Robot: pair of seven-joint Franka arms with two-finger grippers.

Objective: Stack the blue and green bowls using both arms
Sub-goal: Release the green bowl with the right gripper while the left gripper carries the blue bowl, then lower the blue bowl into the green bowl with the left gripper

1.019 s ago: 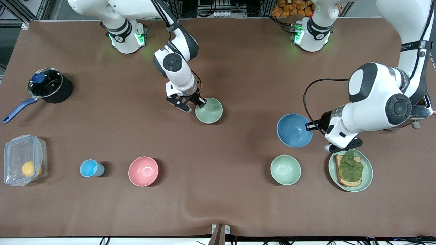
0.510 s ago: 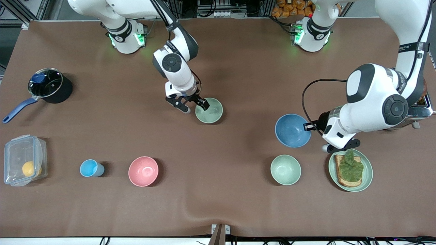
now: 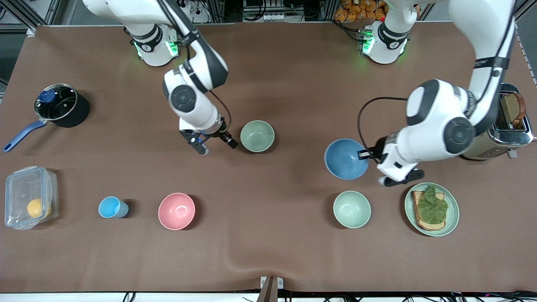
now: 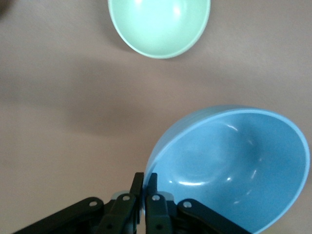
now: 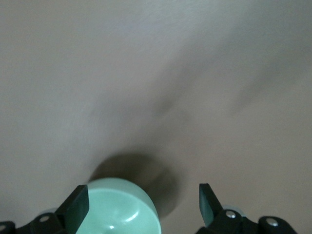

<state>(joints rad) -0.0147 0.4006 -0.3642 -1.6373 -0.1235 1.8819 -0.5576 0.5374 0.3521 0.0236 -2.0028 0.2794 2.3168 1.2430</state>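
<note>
The blue bowl, now hanging tilted above the table, will be released by my left gripper inside the sage-green bowl (image 3: 255,137), which sits near the middle of the table.
The blue bowl (image 3: 346,159) hangs tilted a little above the table, and my left gripper (image 3: 364,154) is shut on its rim. The left wrist view shows the fingers (image 4: 145,183) pinching the blue bowl's (image 4: 234,165) edge. The sage-green bowl (image 3: 257,136) stands upright near the table's middle. My right gripper (image 3: 216,147) is open and empty, low beside it toward the right arm's end. In the right wrist view the green bowl (image 5: 122,209) lies close to one finger (image 5: 78,204).
A paler mint bowl (image 3: 351,209) and a mint plate (image 3: 452,212) with toast lie nearer the front camera than the blue bowl. A toaster (image 3: 509,126) stands at the left arm's end. A pink bowl (image 3: 176,211), light-blue cup (image 3: 110,207), plastic box (image 3: 29,197) and pot (image 3: 58,105) stand toward the right arm's end.
My right gripper has drawn away from the green bowl's rim toward the right arm's end. My left gripper has carried the blue bowl toward the table's middle. The green bowl has not moved.
</note>
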